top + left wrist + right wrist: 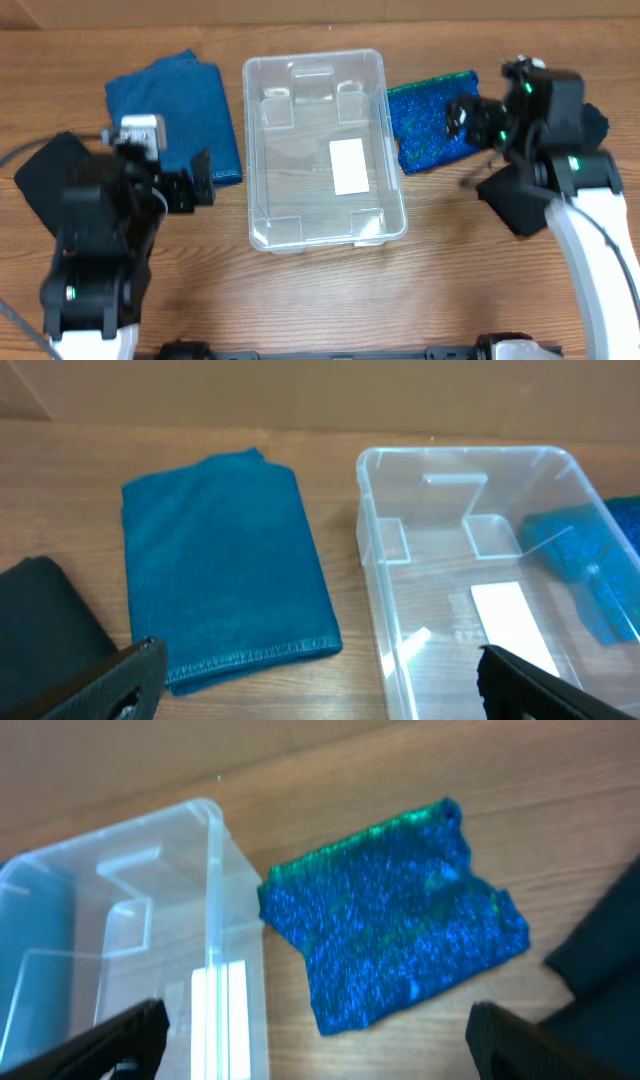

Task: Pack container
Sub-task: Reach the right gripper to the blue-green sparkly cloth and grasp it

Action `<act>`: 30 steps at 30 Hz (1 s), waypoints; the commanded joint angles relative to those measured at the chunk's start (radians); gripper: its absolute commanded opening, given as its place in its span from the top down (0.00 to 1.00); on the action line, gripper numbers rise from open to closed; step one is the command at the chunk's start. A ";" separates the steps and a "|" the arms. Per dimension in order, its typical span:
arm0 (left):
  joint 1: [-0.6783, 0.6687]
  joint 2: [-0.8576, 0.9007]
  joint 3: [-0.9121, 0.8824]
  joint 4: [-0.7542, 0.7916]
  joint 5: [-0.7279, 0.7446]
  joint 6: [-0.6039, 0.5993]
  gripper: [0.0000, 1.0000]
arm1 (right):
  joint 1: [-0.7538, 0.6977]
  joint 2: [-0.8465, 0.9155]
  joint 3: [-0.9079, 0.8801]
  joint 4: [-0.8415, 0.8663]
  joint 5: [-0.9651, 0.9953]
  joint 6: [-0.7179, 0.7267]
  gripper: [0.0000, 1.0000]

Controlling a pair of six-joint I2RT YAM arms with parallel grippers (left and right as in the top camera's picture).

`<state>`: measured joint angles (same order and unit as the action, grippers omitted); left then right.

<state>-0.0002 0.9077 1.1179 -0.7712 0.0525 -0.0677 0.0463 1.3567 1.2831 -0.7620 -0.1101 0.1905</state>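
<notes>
My right gripper should close on the near corner (462,145) (480,942) of the sparkly blue-green cloth, next to the black cloth under my right arm.
The clear container (248,150) sits at the table's centre with a white label (348,165) on its base and nothing inside. A folded blue cloth (175,105) lies to its left and a sparkly blue-green cloth (432,122) to its right. My left gripper (190,185) is open and empty, hovering at the blue cloth's near edge (225,550), beside the container's left wall (365,530). My right gripper (465,118) is open and empty, above the sparkly cloth (390,935), next to the container's right wall (212,870).
A black cloth (45,175) lies at the far left, also seen in the left wrist view (40,620). Another black cloth (520,205) lies at the right under my right arm, showing in the right wrist view (600,950). A cardboard wall runs along the back.
</notes>
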 commanded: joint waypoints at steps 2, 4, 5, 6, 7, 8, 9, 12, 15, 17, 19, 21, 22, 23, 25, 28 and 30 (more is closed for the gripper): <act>0.000 0.211 0.215 -0.203 0.001 0.019 0.00 | -0.005 0.208 0.187 -0.137 -0.082 0.005 0.00; 0.000 0.250 0.222 -0.230 0.000 0.019 0.00 | -0.046 0.274 0.176 -0.138 -0.099 0.092 0.00; 0.000 0.259 0.222 -0.235 0.000 0.019 0.00 | -0.079 0.313 0.172 -0.145 -0.119 0.134 0.00; 0.000 0.262 0.222 -0.235 0.000 0.019 0.00 | -0.107 0.347 0.166 -0.146 -0.142 0.166 0.00; 0.000 0.263 0.222 -0.234 0.000 0.020 0.00 | -0.135 0.386 0.154 -0.145 -0.176 0.190 0.00; 0.000 0.263 0.222 -0.234 -0.001 0.020 0.00 | -0.167 0.435 0.137 -0.140 -0.212 0.212 0.00; 0.000 0.263 0.222 -0.235 -0.003 0.020 0.00 | -0.188 0.471 0.125 -0.132 -0.236 0.230 0.00; 0.000 0.263 0.222 -0.231 -0.004 0.019 0.00 | -0.214 0.547 0.098 -0.069 -0.336 0.229 0.00; 0.000 0.263 0.222 -0.226 -0.003 0.019 0.00 | -0.214 0.639 0.096 -0.043 -0.340 0.253 0.00; 0.000 0.263 0.222 -0.226 -0.003 0.019 0.00 | -0.214 0.689 0.095 -0.023 -0.340 0.258 0.00; 0.000 0.263 0.222 -0.225 -0.003 0.019 0.00 | -0.212 0.730 0.095 0.008 -0.340 0.259 0.00; 0.000 0.263 0.222 -0.222 -0.003 0.019 0.00 | -0.206 0.733 0.093 0.045 -0.343 0.259 0.10; 0.000 0.263 0.222 -0.220 -0.003 0.019 0.00 | -0.204 0.733 0.093 0.049 -0.349 0.259 0.27; 0.000 0.263 0.222 -0.219 -0.003 0.019 0.00 | -0.204 0.733 0.093 0.050 -0.350 0.259 0.53; 0.000 0.263 0.222 -0.219 -0.003 0.019 0.00 | -0.204 0.732 0.093 0.050 -0.384 0.257 0.84; 0.000 0.263 0.222 -0.217 -0.003 0.019 0.00 | -0.204 0.704 0.119 0.050 -0.460 0.246 0.96; 0.000 0.263 0.222 -0.217 -0.003 0.019 0.00 | -0.202 0.634 0.153 0.042 -0.465 0.212 0.96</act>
<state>-0.0002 1.1721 1.3117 -0.9955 0.0517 -0.0677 -0.1635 2.0754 1.3880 -0.7139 -0.5308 0.4412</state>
